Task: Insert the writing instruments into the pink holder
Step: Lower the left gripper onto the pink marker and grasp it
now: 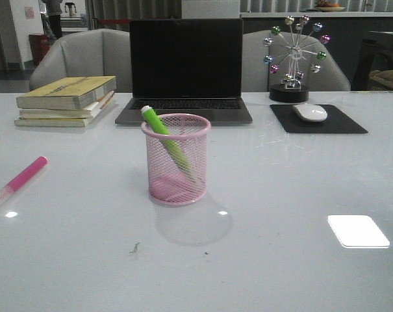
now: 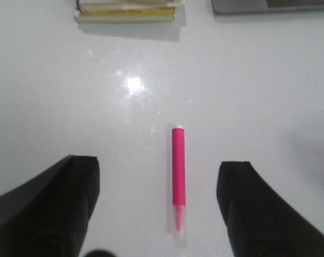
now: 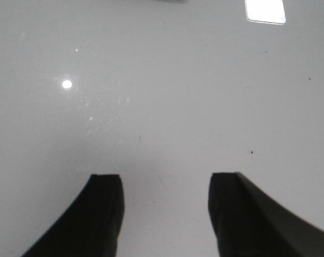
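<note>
Next, my left gripper grips the pink marker's body (image 1: 30, 171) (image 2: 178, 163), closer to the marker's far end than to its clear cap.
The pink holder (image 1: 176, 160) stands mid-table, and the green marker (image 1: 165, 138) leans inside it with its top poking over the rim. The pink marker (image 1: 22, 179) lies flat on the table at the far left, clear cap toward the near edge. In the left wrist view that pink marker (image 2: 178, 176) lies lengthwise between my left gripper's (image 2: 159, 166) wide-open fingers, which hover above it without touching. My right gripper (image 3: 166, 176) is open over bare table with nothing between its fingers. Neither gripper shows in the front view.
A stack of books (image 1: 67, 99) sits at the back left, an open laptop (image 1: 185, 71) behind the holder, a mouse (image 1: 310, 112) on a black pad (image 1: 318, 119) and a ferris-wheel ornament (image 1: 292, 58) at the back right.
</note>
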Controlling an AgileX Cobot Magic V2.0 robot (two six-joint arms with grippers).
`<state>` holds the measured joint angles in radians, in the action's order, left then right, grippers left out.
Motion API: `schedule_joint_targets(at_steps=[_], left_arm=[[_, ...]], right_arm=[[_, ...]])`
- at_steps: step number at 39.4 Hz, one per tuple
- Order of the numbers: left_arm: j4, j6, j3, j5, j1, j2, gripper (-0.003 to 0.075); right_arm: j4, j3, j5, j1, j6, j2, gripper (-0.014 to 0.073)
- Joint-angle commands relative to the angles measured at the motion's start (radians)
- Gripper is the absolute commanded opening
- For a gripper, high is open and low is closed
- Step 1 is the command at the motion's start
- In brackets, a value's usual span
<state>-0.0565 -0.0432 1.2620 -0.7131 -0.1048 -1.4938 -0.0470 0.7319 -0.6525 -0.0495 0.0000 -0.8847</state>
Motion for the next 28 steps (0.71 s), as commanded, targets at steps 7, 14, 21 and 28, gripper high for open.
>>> schedule_joint_targets(at_steps=[7, 14, 21, 28], left_arm=[[-0.049, 0.008, 0.371, -0.304, -0.016, -0.338, 0.0510], [-0.068, 0.008, 0.537, -0.414, -0.016, -0.508, 0.0463], [-0.074, 0.008, 0.571, -0.386, -0.016, -0.538, 0.0445], [-0.067, 0.008, 0.571, -0.374, -0.016, -0.540, 0.0446]], right_arm=[[-0.008, 0.028, 0.065, -0.006, -0.011, 0.015, 0.0466], [-0.008, 0.028, 0.065, -0.006, -0.011, 0.015, 0.0466], [-0.008, 0.028, 0.065, -0.006, -0.011, 0.015, 0.0466], [-0.008, 0.028, 0.071, -0.006, -0.011, 0.015, 0.0466]])
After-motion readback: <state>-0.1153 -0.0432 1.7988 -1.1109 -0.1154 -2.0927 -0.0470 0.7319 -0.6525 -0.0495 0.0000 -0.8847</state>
